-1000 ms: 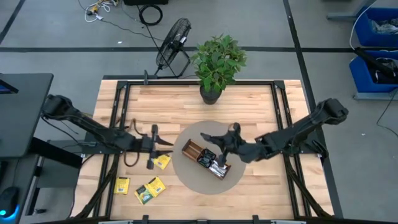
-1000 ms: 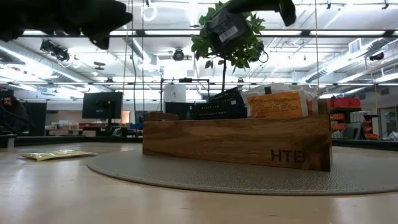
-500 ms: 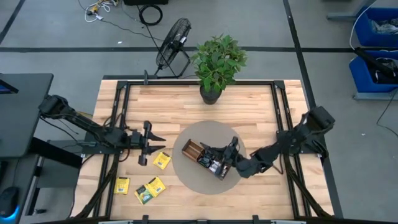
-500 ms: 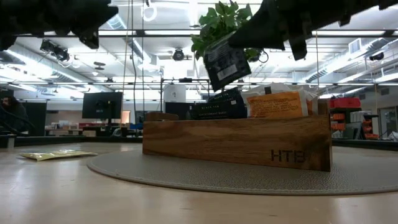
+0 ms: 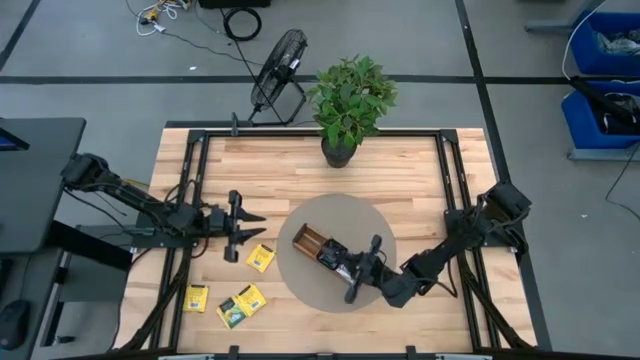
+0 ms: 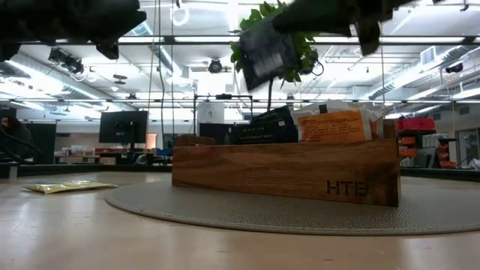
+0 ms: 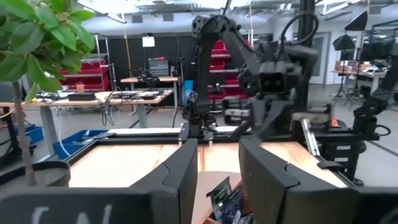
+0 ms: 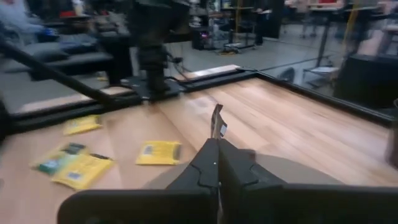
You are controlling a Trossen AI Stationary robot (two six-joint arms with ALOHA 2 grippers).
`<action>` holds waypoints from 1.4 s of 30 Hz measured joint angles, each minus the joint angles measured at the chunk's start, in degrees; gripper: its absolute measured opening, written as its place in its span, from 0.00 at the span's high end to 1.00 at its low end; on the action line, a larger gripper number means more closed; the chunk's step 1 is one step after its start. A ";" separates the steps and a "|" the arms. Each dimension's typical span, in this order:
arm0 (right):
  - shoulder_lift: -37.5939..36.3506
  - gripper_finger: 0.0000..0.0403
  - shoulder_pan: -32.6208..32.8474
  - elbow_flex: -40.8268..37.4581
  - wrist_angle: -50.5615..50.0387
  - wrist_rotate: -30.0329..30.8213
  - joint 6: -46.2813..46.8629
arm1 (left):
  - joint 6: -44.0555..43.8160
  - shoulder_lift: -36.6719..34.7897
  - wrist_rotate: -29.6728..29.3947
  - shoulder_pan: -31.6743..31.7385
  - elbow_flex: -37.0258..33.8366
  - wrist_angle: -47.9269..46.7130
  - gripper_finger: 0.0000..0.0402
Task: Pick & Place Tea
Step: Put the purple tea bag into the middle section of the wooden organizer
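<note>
Next, I let go of the dark navy tea sachet, which hangs above the tray now, with my right gripper among the upright sachets in the brown wooden tray (image 5: 337, 262).
A dark navy tea sachet (image 6: 266, 52) hangs in the air above the brown wooden tray (image 6: 285, 171), with my right gripper (image 5: 352, 282) shut on it. The tray stands on a round grey mat (image 5: 300, 285) and holds more sachets (image 6: 330, 126) upright. Three yellow sachets (image 5: 261, 258) (image 5: 196, 298) (image 5: 241, 305) lie flat on the table to the left of the mat. My left gripper (image 5: 250, 225) hovers open near the table's left side, above and beyond the yellow sachets, with nothing between its fingers. My right gripper pinches the dark sachet between its two shut fingers (image 8: 217, 163), which reach roughly level from the table's right side. In the right wrist view the sachet shows edge-on (image 8: 216, 123) just past the fingertips. It is tilted and lifted clear of the tray.
A potted plant (image 5: 348, 100) stands at the table's far edge, and a fan (image 5: 278, 62) sits on the floor behind it. Black frame rails (image 5: 195, 180) run along the table's left and right sides. Bare wood lies between the mat and the near edge.
My right gripper has carried the dark sachet from over the tray's far side toward the table's near edge and lower, still shut on it and clear of the tray. My left gripper has drawn back a little toward the left edge.
</note>
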 joint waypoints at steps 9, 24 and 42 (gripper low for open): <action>5.81 1.00 -0.84 5.09 0.81 -7.08 1.44 | -1.08 0.04 -0.10 0.95 0.00 -0.74 0.70; 10.58 1.00 -0.79 9.04 -11.10 -5.30 14.32 | -1.10 0.06 -0.09 0.95 0.02 -2.01 0.70; 10.58 1.00 -1.03 9.02 -18.86 6.71 14.93 | -1.32 0.06 -0.09 0.95 0.02 -2.20 0.70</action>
